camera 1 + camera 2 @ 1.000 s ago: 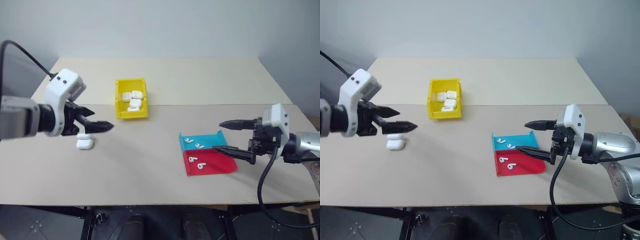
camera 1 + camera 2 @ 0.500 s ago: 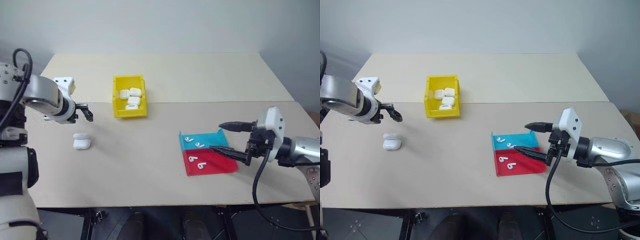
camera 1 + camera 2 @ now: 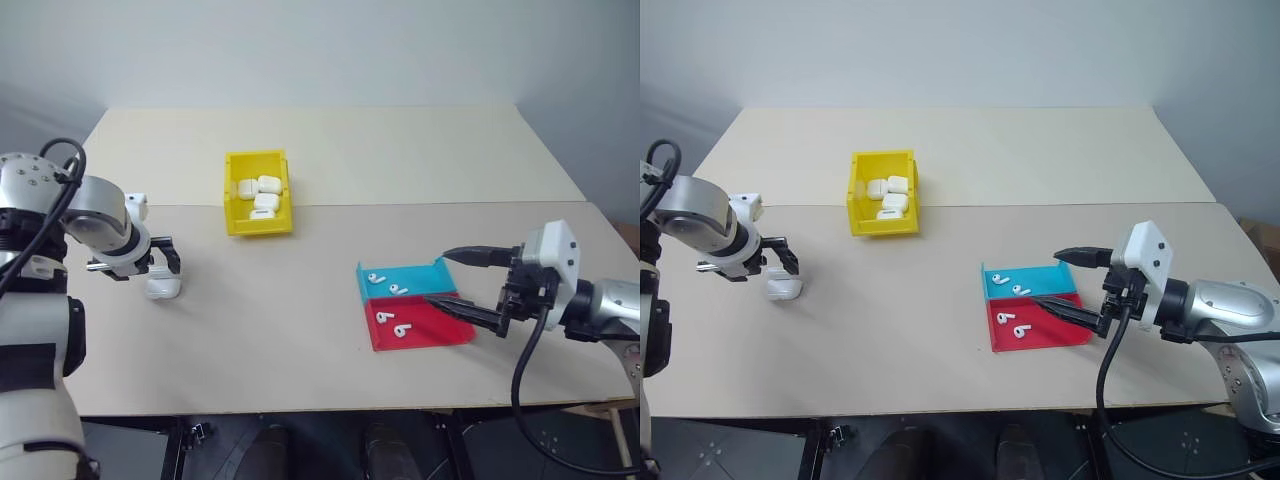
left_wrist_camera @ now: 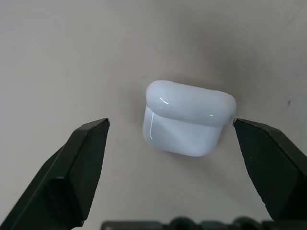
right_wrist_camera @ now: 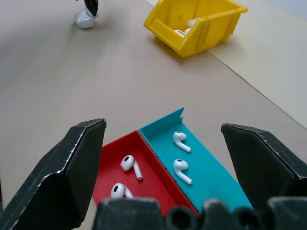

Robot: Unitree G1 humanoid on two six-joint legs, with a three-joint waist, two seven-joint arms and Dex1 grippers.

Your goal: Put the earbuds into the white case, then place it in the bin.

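Next, my right gripper moves to the tray's red half and closes on the head of the earbud (image 3: 400,332) (image 5: 118,191) nearest the table's front edge.
A white case (image 4: 187,120) lies open on the table (image 3: 300,330) at the left. My left gripper (image 3: 145,268) points down over it, open, and its fingers (image 4: 81,158) stand on either side of the case without touching. Two earbuds (image 5: 181,140) lie in the cyan half of a flat tray (image 3: 420,275), and two more earbuds (image 5: 130,165) lie in its red half. My right gripper (image 3: 438,277) hangs open at the tray's right edge, empty. The yellow bin (image 3: 240,222) stands at the back left with several white cases (image 3: 262,195) inside.
The table is made of two boards with a seam (image 3: 420,206) running across behind the tray. Bare tabletop stretches between the case and the tray. The front edge (image 3: 300,410) lies close below the tray.
My left arm has swung down and outward, and its gripper has turned from pointing sideways to pointing down over the case. The right gripper has stayed by the tray.
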